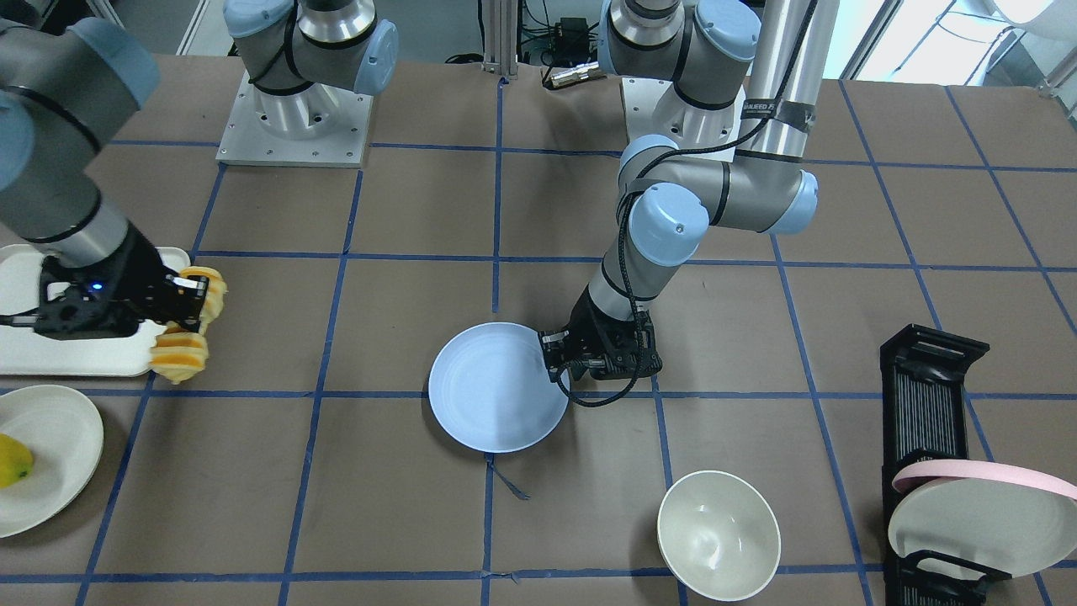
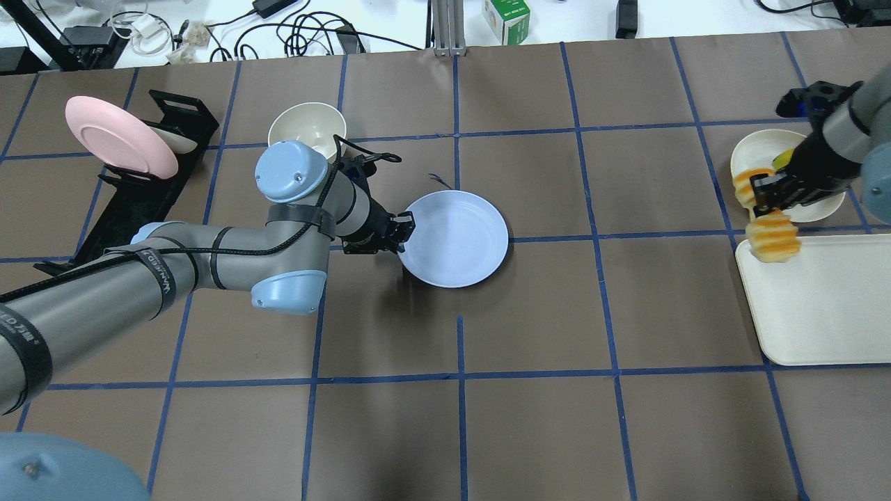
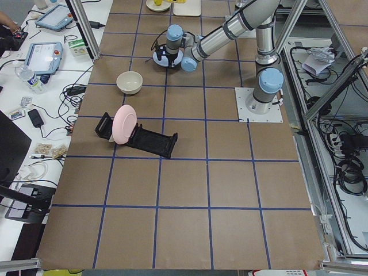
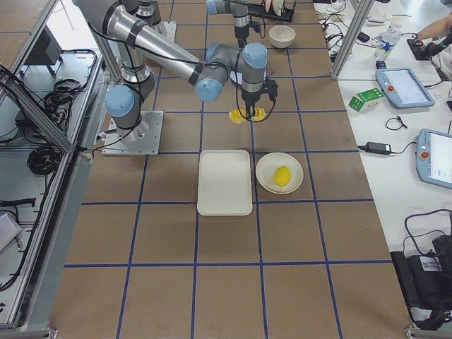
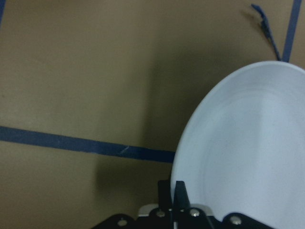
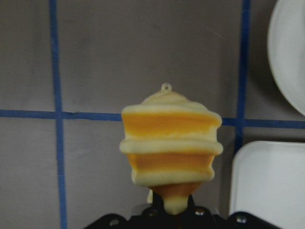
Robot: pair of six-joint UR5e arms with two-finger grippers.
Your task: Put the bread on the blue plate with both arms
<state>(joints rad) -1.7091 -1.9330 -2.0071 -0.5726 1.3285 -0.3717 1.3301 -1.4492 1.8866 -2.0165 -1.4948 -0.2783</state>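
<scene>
The robot's right gripper needs to release the bread near the middle of the blue plate [image 1: 500, 368], a little toward the arm bases. The bread now hangs above the bare table beside the white tray.
The bread [image 1: 179, 355], a ridged orange-yellow loaf, hangs crosswise in my right gripper [image 1: 190, 313], which is shut on its middle above the bare table beside the white tray. In the overhead view the bread [image 2: 773, 236] sticks out on both sides of the right gripper [image 2: 760, 202]. The right wrist view shows the bread [image 6: 169, 148]'s ridged side, clear of the table. The pale blue plate [image 1: 496, 396] is at the table's middle. My left gripper [image 1: 555, 360] is shut on its rim; the left wrist view shows the fingers closed on the plate [image 5: 248, 152] edge.
A white tray [image 2: 821, 306] lies to one side of the bread. Beside it is an off-white plate [image 1: 59, 454] with a yellow fruit [image 1: 13, 461]. A white bowl [image 1: 718, 534] stands near the blue plate. A black dish rack [image 1: 925, 404] holds a pink plate [image 1: 984, 478].
</scene>
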